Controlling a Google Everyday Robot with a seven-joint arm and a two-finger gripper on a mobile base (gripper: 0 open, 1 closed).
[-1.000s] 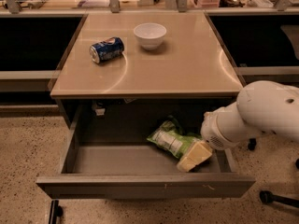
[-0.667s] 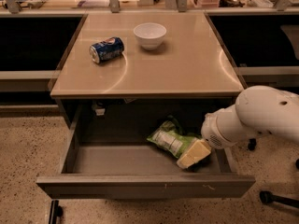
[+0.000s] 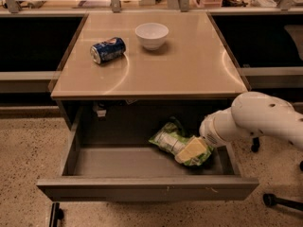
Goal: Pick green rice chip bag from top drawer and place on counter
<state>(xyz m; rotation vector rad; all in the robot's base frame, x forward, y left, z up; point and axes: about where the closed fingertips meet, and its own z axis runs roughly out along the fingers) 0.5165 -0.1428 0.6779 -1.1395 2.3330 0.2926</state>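
My gripper will grip the green rice chip bag at the near end [image 3: 193, 154] of the bag, toward the front of the top drawer.
The green rice chip bag [image 3: 171, 140] lies tilted in the right half of the open top drawer [image 3: 142, 187], with its white label panel facing up. My gripper [image 3: 191, 150], a yellowish tip on the white arm [image 3: 255, 119], reaches in from the right. It rests on the bag's right end and hides part of it. The counter [image 3: 189, 65] is the glossy tan tabletop above the drawer.
A blue soda can [image 3: 108, 49] lies on its side on the counter's far left. A white bowl [image 3: 151, 34] stands at the far middle. Dark shelf openings flank the cabinet. A chair base [image 3: 279, 200] stands on the speckled floor at the lower right.
My gripper has moved slightly up and left, further onto the bag. The bag, can and bowl have not moved.
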